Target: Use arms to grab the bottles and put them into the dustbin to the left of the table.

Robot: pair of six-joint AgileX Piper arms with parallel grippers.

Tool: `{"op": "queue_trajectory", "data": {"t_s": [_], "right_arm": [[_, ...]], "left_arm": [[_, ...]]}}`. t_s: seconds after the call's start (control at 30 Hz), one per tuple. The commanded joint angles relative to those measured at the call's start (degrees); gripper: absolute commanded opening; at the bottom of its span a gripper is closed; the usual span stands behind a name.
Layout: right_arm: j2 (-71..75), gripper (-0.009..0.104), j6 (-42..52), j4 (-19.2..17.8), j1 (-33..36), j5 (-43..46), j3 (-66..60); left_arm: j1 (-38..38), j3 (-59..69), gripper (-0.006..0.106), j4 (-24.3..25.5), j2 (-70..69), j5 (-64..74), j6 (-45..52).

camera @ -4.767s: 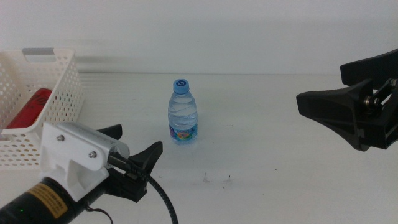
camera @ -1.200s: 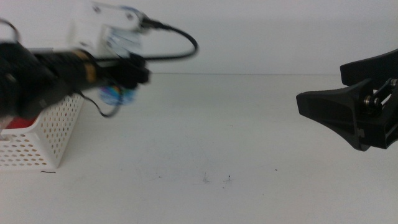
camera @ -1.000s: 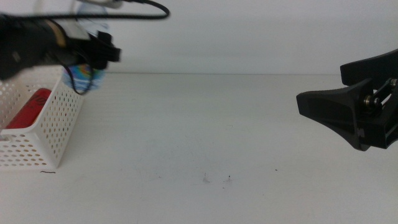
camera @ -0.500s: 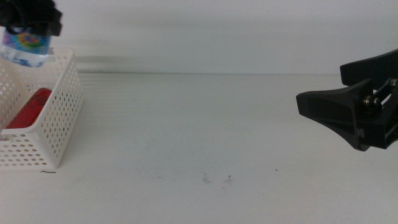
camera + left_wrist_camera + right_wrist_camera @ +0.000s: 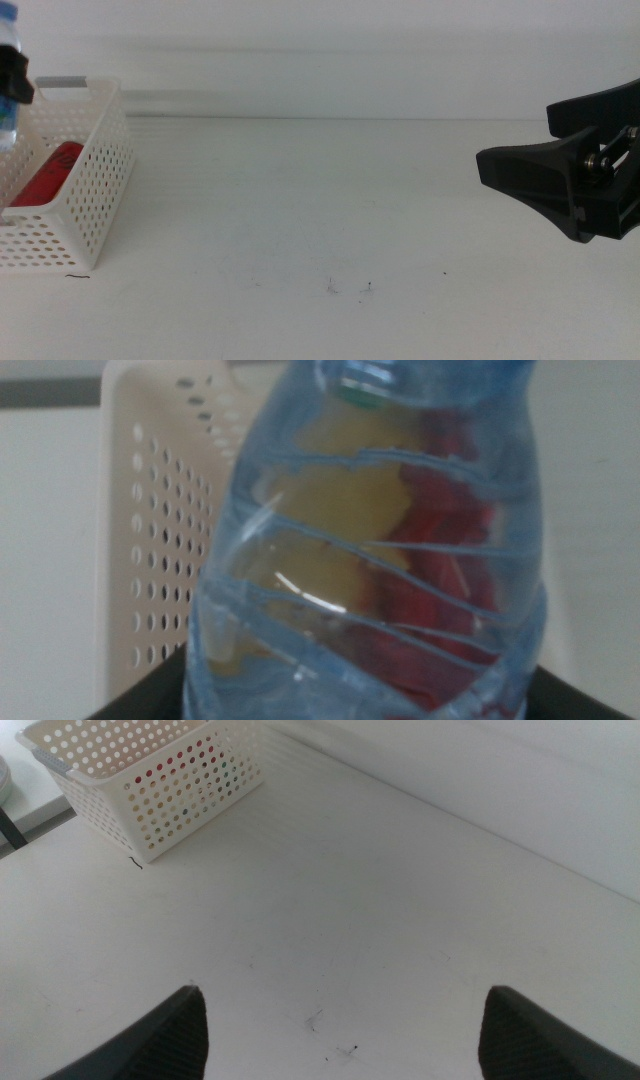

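Note:
Next, my left gripper lets go of the small clear water bottle on top of the red can in the white basket (image 5: 43, 166) (image 5: 430, 560).
My left gripper (image 5: 10, 88) shows only as a dark sliver at the far left edge of the middle view, above the white basket. It is shut on the small clear water bottle (image 5: 370, 560), which fills the left wrist view with the white basket's perforated wall (image 5: 150, 520) behind it. Seen through the bottle are blurred yellow and red shapes inside the white basket. In the middle view, the red can (image 5: 48, 172) lies in the white basket. At the table's right side my right gripper (image 5: 513, 136) hangs open and holds nothing.
The white tabletop (image 5: 330, 200) has a few tiny dark specks (image 5: 350, 288) near the front. The white basket stands at the table's left end, far from the right gripper (image 5: 345, 1020).
My left gripper has carried the water bottle further left over the white basket, now almost out of the middle view. The right arm has not moved.

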State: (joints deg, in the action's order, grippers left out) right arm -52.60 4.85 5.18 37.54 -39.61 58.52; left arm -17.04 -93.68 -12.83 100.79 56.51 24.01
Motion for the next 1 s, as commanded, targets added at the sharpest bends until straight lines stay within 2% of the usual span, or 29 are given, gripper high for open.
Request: {"op": "queue_trajectory", "data": {"t_s": [0.0, 0.4, 0.57, 0.73, 0.83, 0.87, 0.97], "right_arm": [[0.32, 0.091, 0.10, -0.26, -0.43, 0.51, 0.41], [0.32, 0.091, 0.10, -0.26, -0.43, 0.51, 0.41], [0.32, 0.091, 0.10, -0.26, -0.43, 0.51, 0.41], [0.32, 0.091, 0.10, -0.26, -0.43, 0.51, 0.41], [0.32, 0.091, 0.10, -0.26, -0.43, 0.51, 0.41], [0.32, 0.091, 0.10, -0.26, -0.43, 0.51, 0.41], [0.32, 0.091, 0.10, -0.26, -0.43, 0.51, 0.41]], "left_arm": [[-0.64, -0.93, 0.018, -1.05, 0.97, -1.89, 0.48], [-0.64, -0.93, 0.019, -0.95, 7.93, -4.14, 1.72], [-0.52, -0.93, 0.029, -1.72, 9.12, -3.23, 3.66], [-0.52, -0.93, 0.046, -2.49, 9.21, -3.22, 4.69], [-0.52, -0.93, 0.062, -2.71, 9.21, -3.22, 4.69], [-0.52, -0.93, 0.075, -2.76, 9.21, -3.02, 4.69], [-0.52, -0.93, 0.094, -2.76, 9.21, -2.25, 4.69]]}}
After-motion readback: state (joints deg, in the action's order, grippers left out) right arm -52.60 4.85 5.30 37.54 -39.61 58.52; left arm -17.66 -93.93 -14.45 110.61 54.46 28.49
